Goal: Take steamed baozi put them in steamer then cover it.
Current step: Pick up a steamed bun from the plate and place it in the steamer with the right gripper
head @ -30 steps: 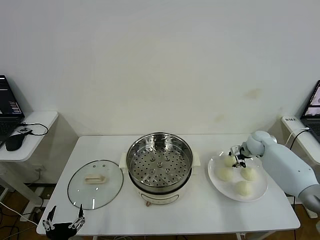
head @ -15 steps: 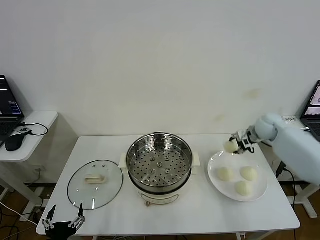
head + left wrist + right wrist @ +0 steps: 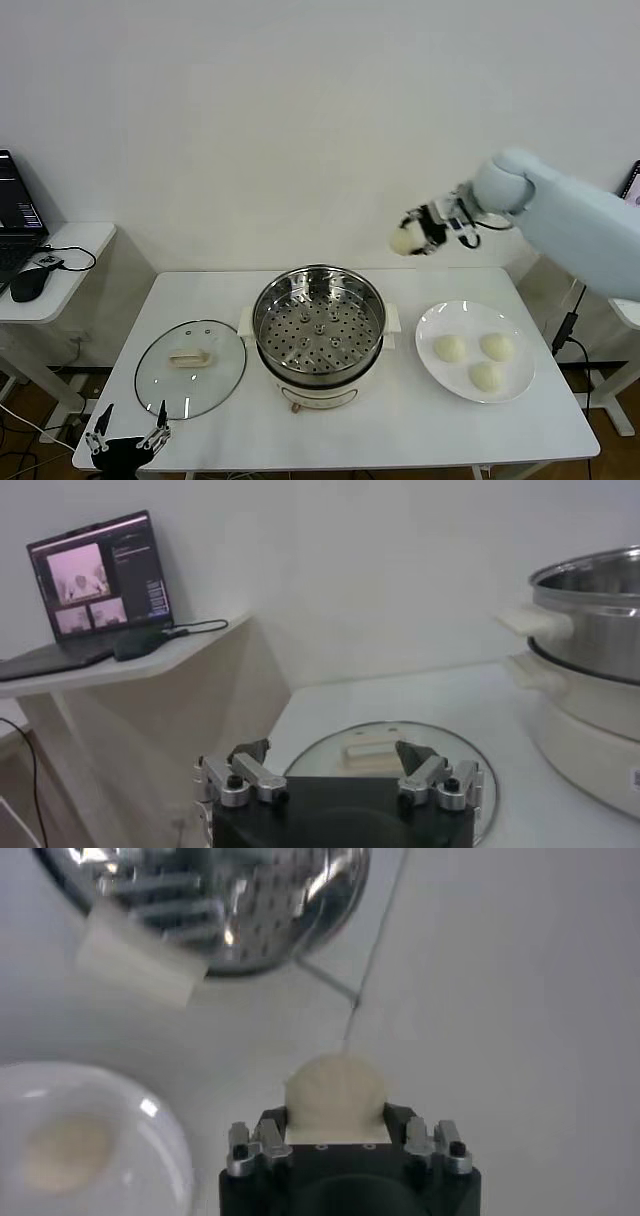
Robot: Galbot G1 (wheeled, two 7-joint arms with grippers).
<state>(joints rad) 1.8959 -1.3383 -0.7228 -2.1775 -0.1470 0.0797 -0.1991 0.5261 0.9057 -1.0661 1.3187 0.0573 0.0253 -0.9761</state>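
Observation:
I need to let go of the baozi with my right gripper on the rear part of the steamer's perforated tray point(image 3: 311, 297).
My right gripper point(image 3: 414, 236) hangs high above the table between the steamer point(image 3: 319, 325) and the white plate point(image 3: 430, 355), shut on one cream-white baozi point(image 3: 404, 240); the right wrist view shows that baozi point(image 3: 336, 1098) squeezed between the jaws. Three more baozi point(image 3: 450, 348) lie on the plate. The steamer stands open in the middle of the table, its perforated tray bare. The glass cover point(image 3: 190, 365) lies flat to the left of the steamer. My left gripper point(image 3: 128, 441) waits open, holding nothing, above the table's front left corner, and its wrist view shows the cover point(image 3: 385, 765) beyond it.
A side table point(image 3: 70, 245) at the left carries a laptop point(image 3: 18, 215) and a mouse point(image 3: 28, 285). Part of another laptop point(image 3: 634, 178) shows at the right edge. A white wall stands behind the table.
My right gripper has lifted one baozi off the plate and carried it up and leftwards, towards the steamer. The left arm has stayed put.

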